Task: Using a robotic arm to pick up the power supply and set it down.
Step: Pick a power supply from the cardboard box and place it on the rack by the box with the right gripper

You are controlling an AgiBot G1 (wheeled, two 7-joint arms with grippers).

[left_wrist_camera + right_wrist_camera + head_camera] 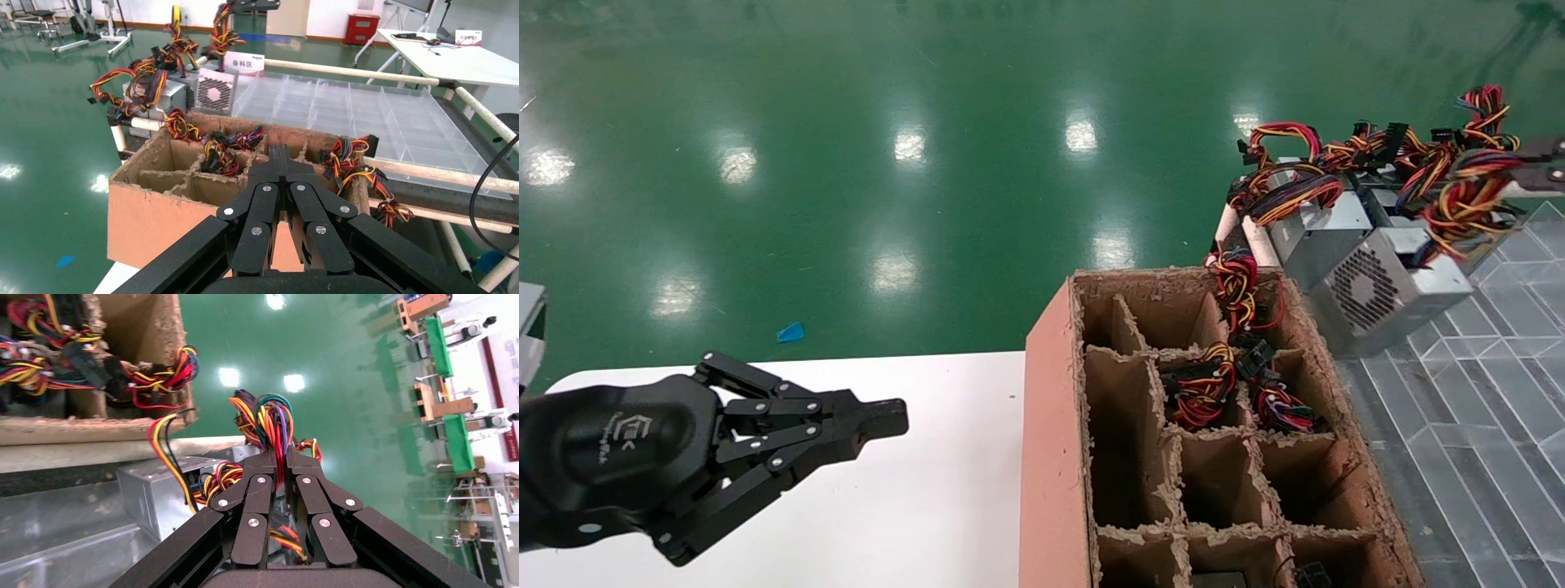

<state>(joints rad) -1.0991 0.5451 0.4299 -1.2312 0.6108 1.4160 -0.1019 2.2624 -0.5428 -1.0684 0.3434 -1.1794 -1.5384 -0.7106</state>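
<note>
The power supply will go down in the clear tray (1340, 274) beside the far corner of the cardboard box, where I need to set it with my right gripper.
The power supply (1373, 290) is a grey metal box with a round dotted vent grille, hanging tilted from my right gripper in front of similar boxes at the right. A thick red-yellow-orange wire bundle (1467, 192) rises from it. My right gripper (1540, 167), the robotic arm at work, is at the frame's right edge, shut on that bundle. In the right wrist view the gripper (280, 458) pinches the wires (272, 419) above the grey box (156, 493). In the left wrist view the power supply (214, 90) hangs below the held wires (223, 33). My left gripper (891, 418) hovers shut over the white table, holding nothing.
A brown cardboard box (1050, 425) with paper dividers stands in the middle, with wire bundles (1205, 388) in some of its cells. Other grey boxes (1316, 229) lie behind the power supply. A clear gridded tray (1483, 392) lies at the right, the white table (911, 506) at the left.
</note>
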